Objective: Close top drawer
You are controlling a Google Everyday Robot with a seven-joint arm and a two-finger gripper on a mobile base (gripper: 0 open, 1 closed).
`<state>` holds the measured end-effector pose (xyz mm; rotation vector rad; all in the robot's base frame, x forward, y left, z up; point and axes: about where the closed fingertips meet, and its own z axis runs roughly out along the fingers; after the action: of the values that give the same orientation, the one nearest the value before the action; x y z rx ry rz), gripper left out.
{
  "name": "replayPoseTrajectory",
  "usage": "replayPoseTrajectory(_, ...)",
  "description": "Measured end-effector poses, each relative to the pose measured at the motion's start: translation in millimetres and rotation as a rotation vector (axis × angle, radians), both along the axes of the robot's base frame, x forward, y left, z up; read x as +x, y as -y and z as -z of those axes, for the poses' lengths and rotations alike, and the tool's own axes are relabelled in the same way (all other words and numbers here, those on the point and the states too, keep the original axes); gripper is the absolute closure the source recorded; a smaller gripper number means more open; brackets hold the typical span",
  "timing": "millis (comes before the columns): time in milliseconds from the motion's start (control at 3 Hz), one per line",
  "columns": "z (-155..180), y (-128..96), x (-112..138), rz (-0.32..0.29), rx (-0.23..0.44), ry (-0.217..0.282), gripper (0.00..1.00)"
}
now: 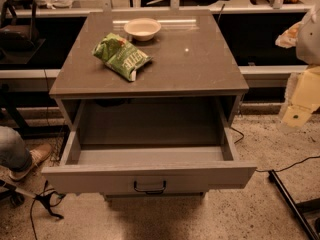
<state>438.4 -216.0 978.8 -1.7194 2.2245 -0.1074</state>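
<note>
Next, my gripper moves next to the front of the top drawer [221,177], at the end that is nearest the black stand leg, and closes there.
The top drawer [148,175] is a wide grey drawer, pulled far out from under the cabinet top [200,69]. Its grey box interior is empty. A small black handle [149,187] sits at the centre of its flat front. My gripper [300,111] is at the right edge of the view, beside the cabinet's right side and higher than the cabinet top. It is apart from the drawer, and part of my arm is cut off by the frame edge.
A green chip bag [121,56] and a white bowl [142,28] lie on the cabinet top. A person's foot [27,160] is on the floor at the left. Cables and a black stand leg [292,199] cross the floor at the right.
</note>
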Motion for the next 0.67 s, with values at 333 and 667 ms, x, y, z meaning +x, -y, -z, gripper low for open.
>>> replayPoseTrajectory(333,0,0,0,0.000,0.000,0.000,0.00)
replayPoseTrajectory(667,27,3,-5,0.043,0.010,-0.064,0.00)
